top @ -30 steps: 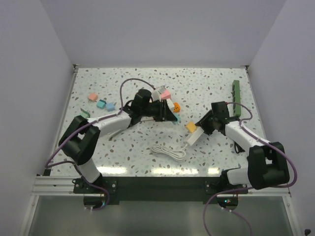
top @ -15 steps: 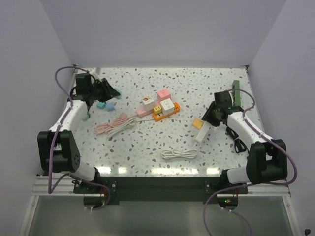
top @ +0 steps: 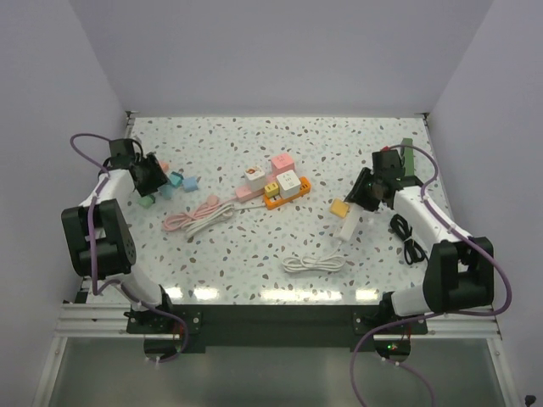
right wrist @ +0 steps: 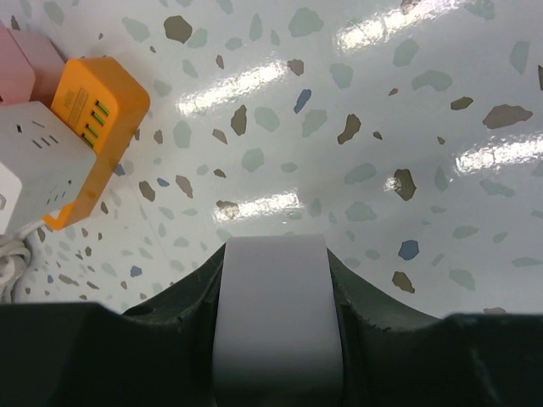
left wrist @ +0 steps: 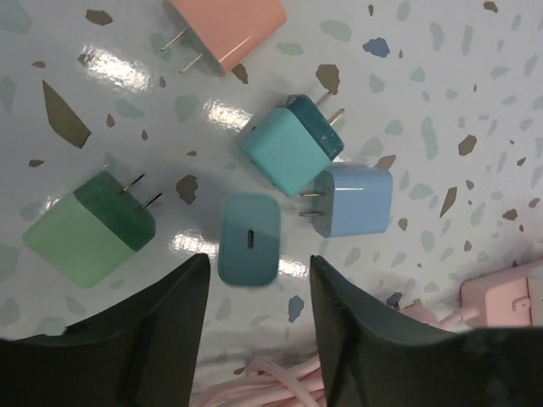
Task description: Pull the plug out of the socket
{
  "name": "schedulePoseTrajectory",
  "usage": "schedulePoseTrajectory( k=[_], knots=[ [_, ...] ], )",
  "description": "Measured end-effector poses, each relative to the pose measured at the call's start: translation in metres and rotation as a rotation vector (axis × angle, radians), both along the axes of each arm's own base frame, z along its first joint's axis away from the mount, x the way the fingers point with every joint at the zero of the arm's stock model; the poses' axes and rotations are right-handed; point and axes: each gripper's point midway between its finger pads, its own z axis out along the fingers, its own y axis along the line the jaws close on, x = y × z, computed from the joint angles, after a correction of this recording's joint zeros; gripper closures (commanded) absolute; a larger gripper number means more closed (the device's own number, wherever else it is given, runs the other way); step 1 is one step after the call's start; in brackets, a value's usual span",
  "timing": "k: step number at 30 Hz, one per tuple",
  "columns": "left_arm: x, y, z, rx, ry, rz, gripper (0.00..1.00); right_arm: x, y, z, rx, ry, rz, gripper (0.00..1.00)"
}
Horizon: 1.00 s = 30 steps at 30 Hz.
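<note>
My right gripper needs to set the white block down on the table (top: pixel 385 200) next to the far end of the black cable.
An orange socket block (top: pixel 273 200) lies mid-table with a white plug (top: pixel 288 181) seated on it and pink blocks (top: pixel 282 161) beside it. In the right wrist view the socket (right wrist: pixel 95 119) shows at upper left. My right gripper (top: pixel 363 193) is shut on a white block (right wrist: pixel 273 314) with a yellow end (top: pixel 340 207), well right of the socket. My left gripper (left wrist: pixel 259 271) stands open at the far left. A dark teal adapter (left wrist: pixel 249 237) stands on end on the table just past its fingertips, its port facing up.
Loose plugs lie around the left gripper: teal (left wrist: pixel 288 148), blue (left wrist: pixel 352 202), green (left wrist: pixel 89 227), salmon (left wrist: pixel 229 25). A pink cable (top: pixel 199 214) lies left of centre. A white cable (top: pixel 314 264) lies at the front, a black cable (top: pixel 413 242) and a green strip (top: pixel 407 157) at the right.
My left arm has swung from the middle of the table to the far left by the coloured plugs, and its jaws have opened wider. The right gripper kept its grip and shifted slightly.
</note>
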Motion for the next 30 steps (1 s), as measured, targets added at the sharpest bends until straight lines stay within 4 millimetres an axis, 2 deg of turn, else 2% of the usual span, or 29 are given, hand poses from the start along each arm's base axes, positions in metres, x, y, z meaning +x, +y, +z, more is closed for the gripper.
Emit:
schedulePoseTrajectory(
  k=[5,10,12,14,15,16,17,19,21,23,26,30],
  knots=[
    [-0.005,0.010,-0.005,0.038,0.024,0.036,0.23,-0.001,0.008,0.003,0.033,0.001,0.037,1.00],
    [-0.006,0.013,-0.004,0.047,0.022,0.047,0.12,-0.001,0.014,0.007,0.060,-0.003,0.065,1.00],
    [-0.010,0.005,0.003,0.040,0.006,0.032,0.08,0.000,0.018,0.009,0.076,-0.005,0.083,1.00],
    [-0.012,-0.016,0.021,0.041,-0.038,-0.021,0.05,0.001,0.023,0.010,0.098,-0.002,0.105,1.00],
    [-0.009,-0.037,0.035,0.031,-0.082,-0.077,0.05,0.001,0.025,0.010,0.108,0.000,0.116,1.00],
    [-0.008,-0.067,0.050,0.013,-0.131,-0.157,0.05,0.001,0.029,0.009,0.120,0.003,0.128,1.00],
    [-0.008,-0.102,0.065,-0.005,-0.183,-0.248,0.04,0.001,0.031,0.008,0.129,0.007,0.141,1.00],
    [-0.017,-0.185,0.093,-0.084,-0.287,-0.462,0.02,0.000,0.039,0.007,0.147,0.018,0.174,1.00],
    [-0.044,-0.267,0.114,-0.189,-0.355,-0.684,0.01,-0.001,0.049,0.005,0.163,0.029,0.216,1.00],
    [-0.072,-0.324,0.123,-0.280,-0.384,-0.844,0.01,-0.003,0.061,0.004,0.172,0.036,0.259,1.00],
    [-0.096,-0.372,0.119,-0.367,-0.369,-0.975,0.00,-0.012,0.080,0.004,0.187,0.046,0.318,1.00],
    [-0.108,-0.409,0.096,-0.416,-0.294,-1.042,0.00,-0.018,0.095,0.006,0.201,0.047,0.356,1.00]
  ],
)
